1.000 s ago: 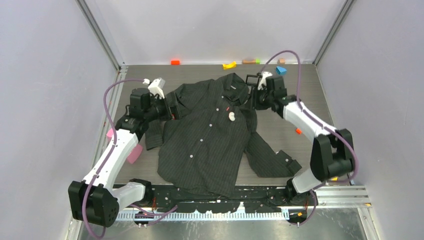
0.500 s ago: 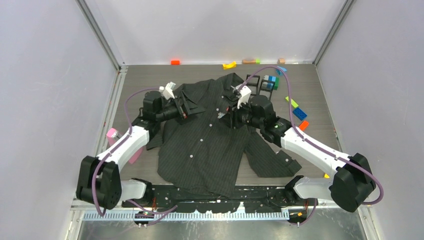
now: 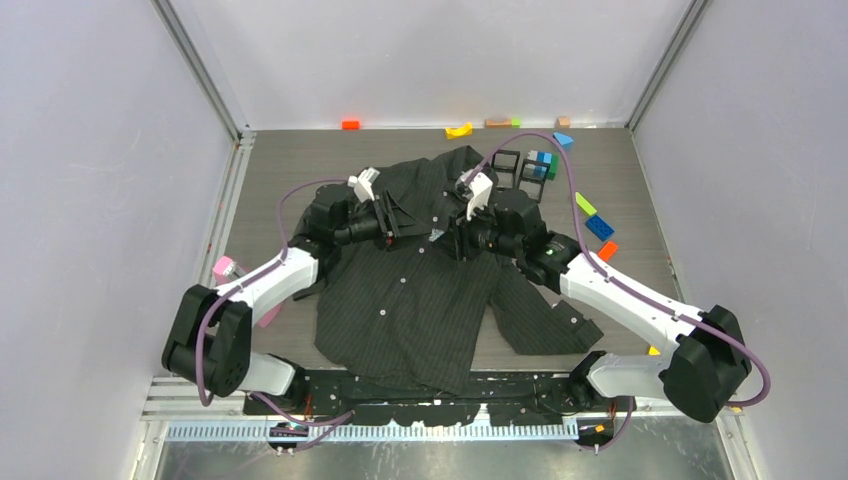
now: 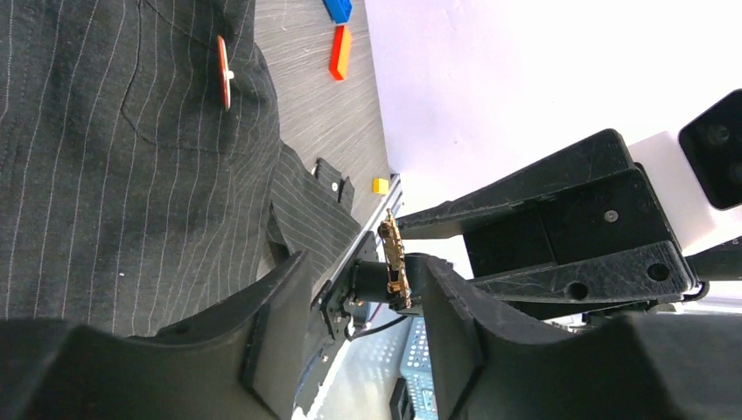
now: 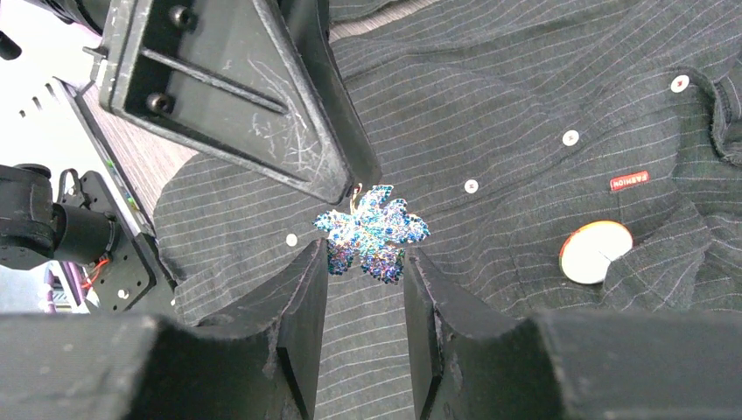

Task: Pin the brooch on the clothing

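Observation:
The brooch's width is spanned by my right gripper, so next my left gripper takes the brooch while my right gripper opens and pinches it by its thin edge (image 5: 381,269).
The clothing (image 3: 410,310), a dark pinstriped shirt with white buttons, lies flat mid-table, buttoned side up. Over its chest my two grippers meet tip to tip. My right gripper (image 5: 366,262) is shut on the brooch (image 5: 372,232), a glittering blue leaf-shaped piece held above the placket. My left gripper (image 4: 363,302) faces it, jaws apart around the brooch's gold back (image 4: 394,262). The brooch sits close against one finger (image 4: 446,332) and leaves a wide gap to the other. The shirt's red tag (image 5: 629,181) and a round white disc (image 5: 595,251) with an orange rim lie on the chest beside it.
Coloured blocks line the back edge: orange (image 3: 350,124), yellow (image 3: 459,130), blue (image 3: 563,140). Black frames (image 3: 505,162) lie right of the collar. Green (image 3: 585,204), blue (image 3: 600,226) and orange (image 3: 607,250) blocks lie right of the shirt. A pink object (image 3: 222,268) sits at the left.
Both arms swung in from the shirt's shoulders to meet over the chest. The left jaws have narrowed around the brooch held by the right gripper.

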`<state>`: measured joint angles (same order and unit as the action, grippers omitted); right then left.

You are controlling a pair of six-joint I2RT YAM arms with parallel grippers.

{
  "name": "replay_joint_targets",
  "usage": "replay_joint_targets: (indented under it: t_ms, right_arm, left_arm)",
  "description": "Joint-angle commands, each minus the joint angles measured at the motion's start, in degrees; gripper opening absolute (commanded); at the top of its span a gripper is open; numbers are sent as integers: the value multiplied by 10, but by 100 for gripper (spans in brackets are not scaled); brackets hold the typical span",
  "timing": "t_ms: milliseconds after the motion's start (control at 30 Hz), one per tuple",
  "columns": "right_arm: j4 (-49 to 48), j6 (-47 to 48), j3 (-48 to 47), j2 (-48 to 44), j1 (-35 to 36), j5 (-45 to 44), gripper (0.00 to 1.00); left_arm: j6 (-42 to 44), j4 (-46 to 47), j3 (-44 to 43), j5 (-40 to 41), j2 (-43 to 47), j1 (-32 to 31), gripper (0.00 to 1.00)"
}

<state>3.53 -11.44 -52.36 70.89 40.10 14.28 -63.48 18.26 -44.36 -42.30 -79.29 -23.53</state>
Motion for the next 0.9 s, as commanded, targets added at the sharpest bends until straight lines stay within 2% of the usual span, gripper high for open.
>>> replay_joint_targets:
  t_ms: [0, 100, 333, 400, 567, 600, 667, 700, 733, 767, 867]
  right_arm:
    - [12, 22, -33, -1, 6, 3, 1]
    - [27, 30, -42, 7, 10, 3, 2]
    - [49, 42, -62, 24, 18, 0, 2]
    - [50, 42, -64, 26, 19, -1, 2]
    - [52, 42, -67, 25, 21, -11, 3]
    - [57, 41, -68, 25, 22, -17, 6]
    - [65, 41, -72, 22, 23, -26, 18]
    - [68, 43, -74, 20, 24, -33, 29]
    - [75, 45, -75, 19, 27, -36, 35]
    - [79, 46, -77, 17, 29, -46, 46]
    - [93, 56, -80, 10, 45, -73, 59]
  left_arm:
    - [-5, 45, -19, -13, -8, -6, 47]
    - [-6, 46, -16, -18, -15, -7, 40]
    - [-10, 56, -6, -22, -21, -13, 37]
    - [-10, 57, -5, -23, -22, -15, 31]
    - [-18, 66, 2, -32, -20, -19, 6]
    - [-23, 72, 6, -34, -19, -19, 0]
    - [-28, 81, 14, -39, -16, -19, 0]
    - [-30, 82, 19, -39, -13, -19, 0]
    - [-32, 83, 26, -36, -10, -19, 0]
    - [-35, 83, 35, -30, -6, -18, 0]
    - [-48, 92, 59, -6, 10, -18, 0]
